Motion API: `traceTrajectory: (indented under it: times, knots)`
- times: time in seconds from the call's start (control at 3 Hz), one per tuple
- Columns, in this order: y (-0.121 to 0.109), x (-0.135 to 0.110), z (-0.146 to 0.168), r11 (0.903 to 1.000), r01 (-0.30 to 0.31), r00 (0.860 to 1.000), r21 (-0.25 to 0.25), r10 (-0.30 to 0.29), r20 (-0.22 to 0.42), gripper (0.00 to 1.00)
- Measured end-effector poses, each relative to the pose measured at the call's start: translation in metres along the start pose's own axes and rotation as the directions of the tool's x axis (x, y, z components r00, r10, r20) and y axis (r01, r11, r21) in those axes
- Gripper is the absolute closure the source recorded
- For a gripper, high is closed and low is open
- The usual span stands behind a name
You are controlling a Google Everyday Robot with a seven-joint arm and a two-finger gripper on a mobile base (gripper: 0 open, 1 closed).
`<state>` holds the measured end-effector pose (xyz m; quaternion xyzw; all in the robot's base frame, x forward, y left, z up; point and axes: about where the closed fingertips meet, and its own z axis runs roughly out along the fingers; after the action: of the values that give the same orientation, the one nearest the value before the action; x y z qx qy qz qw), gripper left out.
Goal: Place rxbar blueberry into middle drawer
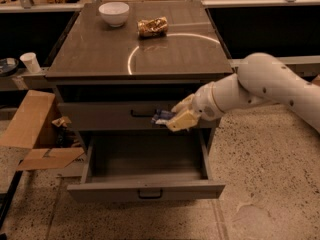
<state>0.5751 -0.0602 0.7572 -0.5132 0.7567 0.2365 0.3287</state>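
Observation:
Next, I set the rxbar blueberry on the open middle drawer's bottom, toward the side (170,157) nearest my arm, with my gripper.
My gripper (172,118) is shut on the rxbar blueberry (161,116), a small dark blue bar whose end sticks out to the left of the fingers. I hold it in the air in front of the closed upper drawer and above the right rear part of the middle drawer (145,190). That lowest grey drawer is pulled out and open, and nothing shows inside it. Its small dark bar handle (150,194) faces the front.
The closed grey drawer (100,115) with a like handle sits just above. On the cabinet top (90,54) are a white bowl (114,13) and a crinkled golden-brown snack bag (153,26). Cardboard pieces (35,134) lie on the floor to the left. A paper cup (31,62) stands further left.

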Motion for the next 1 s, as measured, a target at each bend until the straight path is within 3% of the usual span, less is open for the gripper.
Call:
traceTrajectory:
  times: [0.33, 0.67, 1.0]
  knots:
    - [0.035, 0.051, 0.040, 0.9869, -0.113, 0.994, -0.116, 0.113, -0.002, 1.00]
    - [0.035, 0.052, 0.040, 0.9869, -0.113, 0.994, -0.116, 0.113, -0.003, 1.00]
    - [0.025, 0.080, 0.058, 0.9822, -0.172, 0.984, -0.074, 0.169, -0.047, 1.00]
